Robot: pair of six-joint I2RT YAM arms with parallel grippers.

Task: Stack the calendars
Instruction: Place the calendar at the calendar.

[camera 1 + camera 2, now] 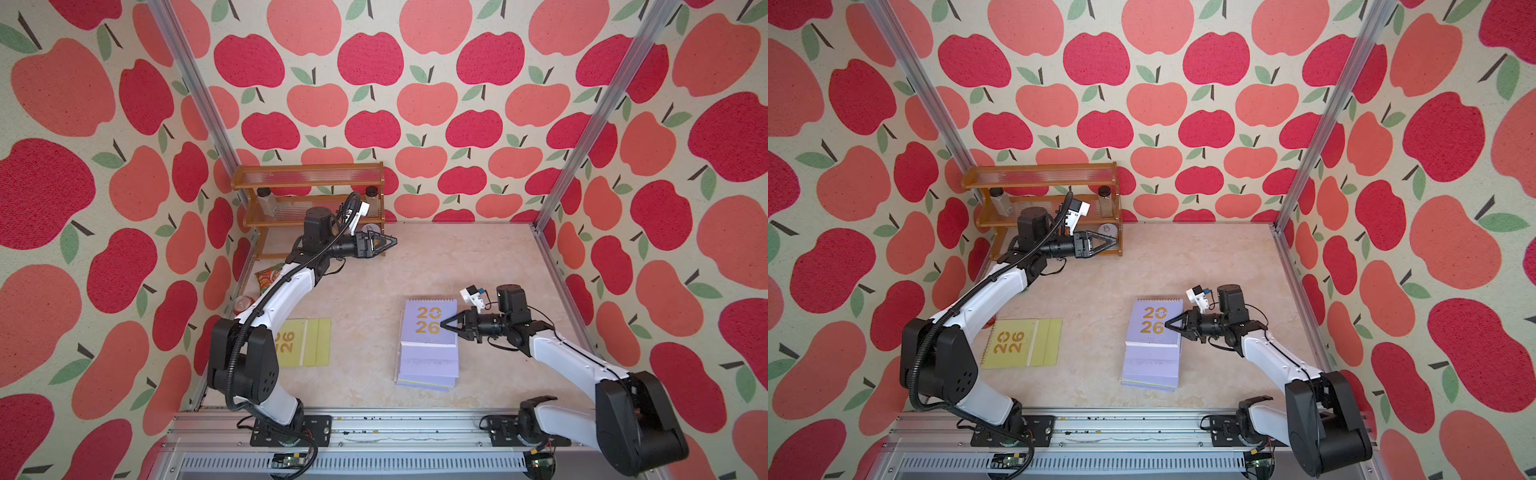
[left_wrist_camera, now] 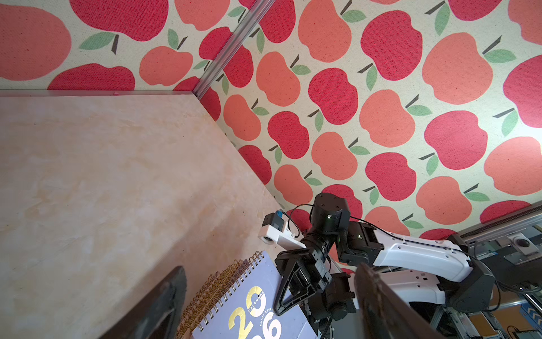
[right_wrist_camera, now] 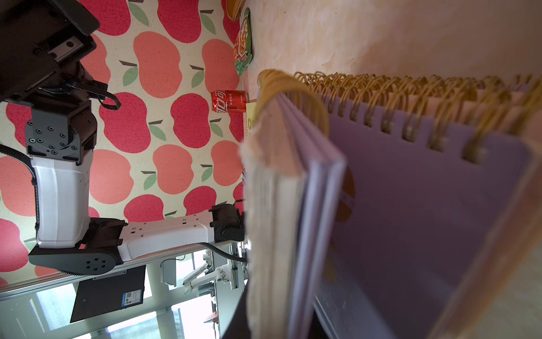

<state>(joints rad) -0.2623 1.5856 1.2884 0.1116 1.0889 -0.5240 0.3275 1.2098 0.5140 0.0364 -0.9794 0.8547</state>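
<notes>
My right gripper is holding the lilac calendar, which hangs just over the pile now. It will let it go flat on top of the pile of lilac calendars (image 1: 428,345) (image 3: 367,226), with the edges lined up.
A lilac calendar (image 1: 430,322) with gold "2026" hangs just over a pile of lilac calendars (image 1: 428,370) at the table's right middle. My right gripper (image 1: 444,323) is shut on its right edge. In the right wrist view this calendar (image 3: 425,220) fills the picture edge-on, its gold spiral on top. A yellow-green calendar (image 1: 305,343) (image 1: 1021,343) lies flat at the left, partly hidden by my left arm in a top view. My left gripper (image 1: 390,241) is open and empty, raised in front of the shelf. In the left wrist view the lilac calendar (image 2: 249,311) shows between its fingers (image 2: 164,305).
A wooden shelf (image 1: 309,199) with two jars stands at the back left. A green-orange snack packet (image 1: 270,276) and a red can (image 1: 243,303) lie along the left wall. Metal frame posts mark the table's corners.
</notes>
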